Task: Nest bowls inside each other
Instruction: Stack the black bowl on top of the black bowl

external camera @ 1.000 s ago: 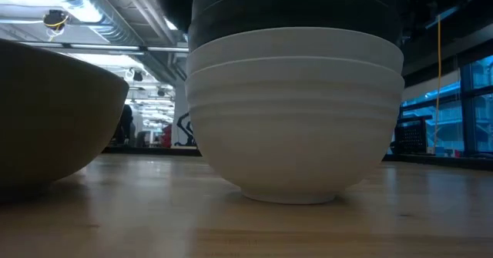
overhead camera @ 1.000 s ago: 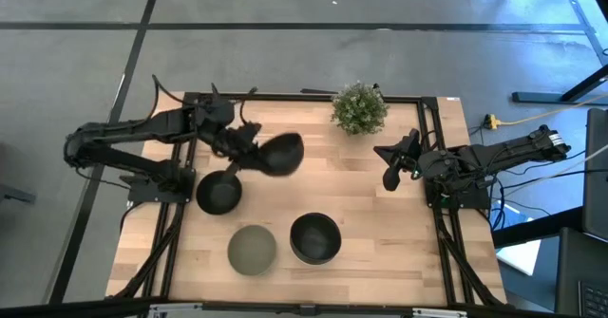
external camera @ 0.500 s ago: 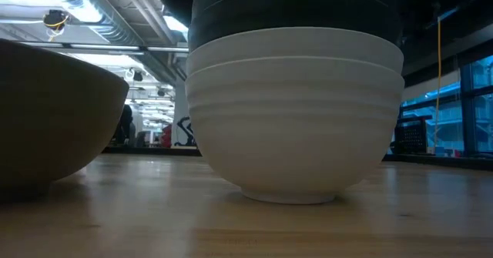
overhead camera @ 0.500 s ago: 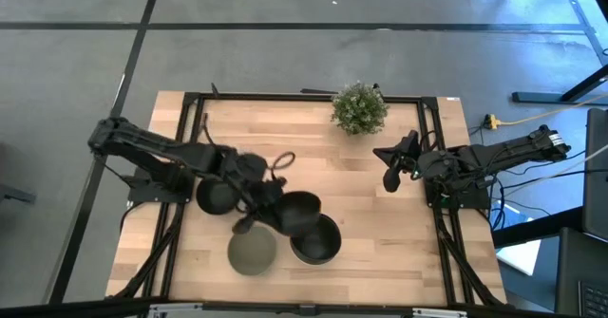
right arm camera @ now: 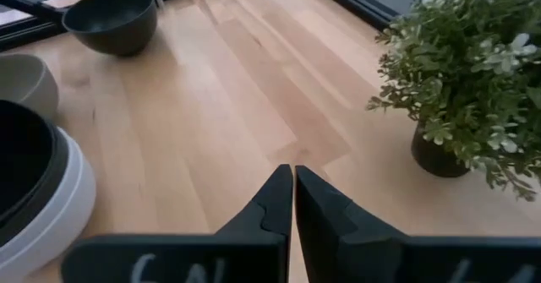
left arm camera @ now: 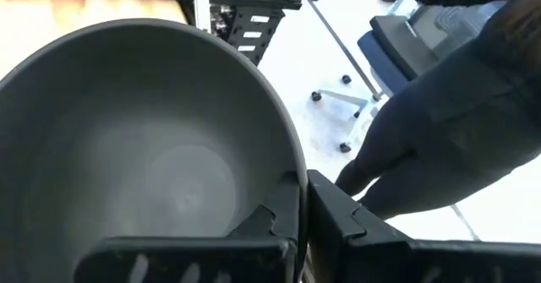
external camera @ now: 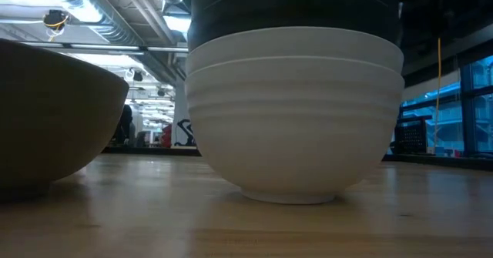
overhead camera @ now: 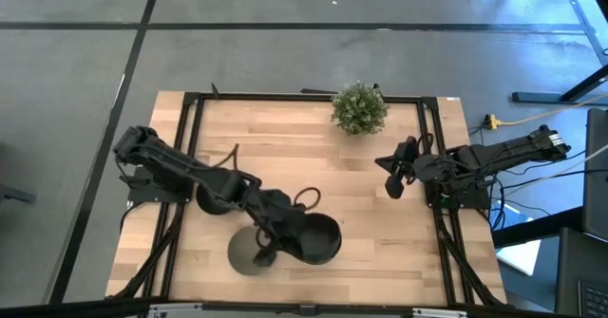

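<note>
Next, my left gripper lowers its hold to let the black bowl go inside the stack of bowls (overhead camera: 316,233), beside the grey-olive bowl.
My left gripper (overhead camera: 285,234) is shut on a black bowl (overhead camera: 318,240) and holds it over the stack of bowls near the table's near edge. In the low view that stack (external camera: 293,112) shows two white bowls at the bottom with dark bowls above. A grey-olive bowl (overhead camera: 245,253) sits on its base left of the stack, partly under my left arm. Another black bowl (overhead camera: 215,199) stands farther left. My right gripper (overhead camera: 394,180) is shut and hovers near the right edge, touching nothing. My left gripper (left arm camera: 300,194) pinches the black bowl's rim (left arm camera: 287,160), one finger inside the bowl and one outside. It comes from the table's left side, slanting down. The bowl is mouth up over the stack; whether it rests in the stack, I cannot tell.
A small green potted plant (overhead camera: 359,107) stands near the table's far edge. Bare wood (right arm camera: 254,89) lies between the stack and my right gripper. Black frame rails (overhead camera: 432,166) run along the table's left and right sides.
My left gripper has carried the black bowl from the table's far left part toward the near edge and the right, ending over the stack. The arm has stretched out across the lone black bowl and the grey-olive bowl.
</note>
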